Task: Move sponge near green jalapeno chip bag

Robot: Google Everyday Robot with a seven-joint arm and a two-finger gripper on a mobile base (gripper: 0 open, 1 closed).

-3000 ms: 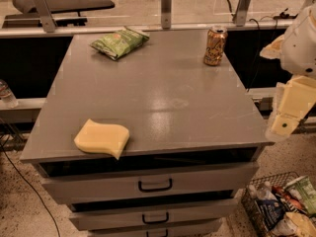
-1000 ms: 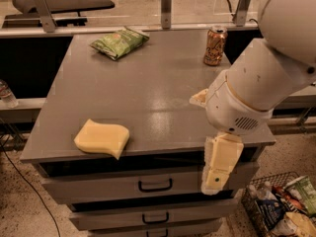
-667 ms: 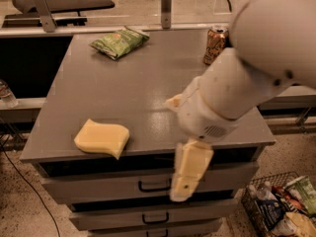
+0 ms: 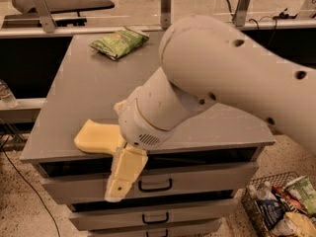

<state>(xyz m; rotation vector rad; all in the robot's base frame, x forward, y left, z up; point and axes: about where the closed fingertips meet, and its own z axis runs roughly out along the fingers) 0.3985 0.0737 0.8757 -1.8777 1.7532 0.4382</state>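
Observation:
The robot's gripper should next move over and grasp the middle of the pale yellow sponge (image 4: 100, 137) near the cabinet's front edge.
The pale yellow sponge (image 4: 95, 137) lies near the front left edge of the grey cabinet top (image 4: 84, 90); my arm covers its right end. The green jalapeno chip bag (image 4: 118, 42) lies at the far left-centre of the top, well away from the sponge. My gripper (image 4: 120, 180) hangs just right of the sponge, in front of the cabinet's front edge, and reaches down over the top drawer. My large white arm (image 4: 222, 78) crosses the right half of the view.
Drawers with dark handles (image 4: 155, 185) sit below the top. A wire basket of mixed snack packets (image 4: 281, 206) stands on the floor at the bottom right. A rail with metal posts (image 4: 166, 6) runs behind the cabinet. My arm hides the back right of the top.
My arm has swung from the right side leftward across the cabinet, so the gripper now sits beside the sponge. The arm now hides the gold can. The sponge and chip bag have not moved.

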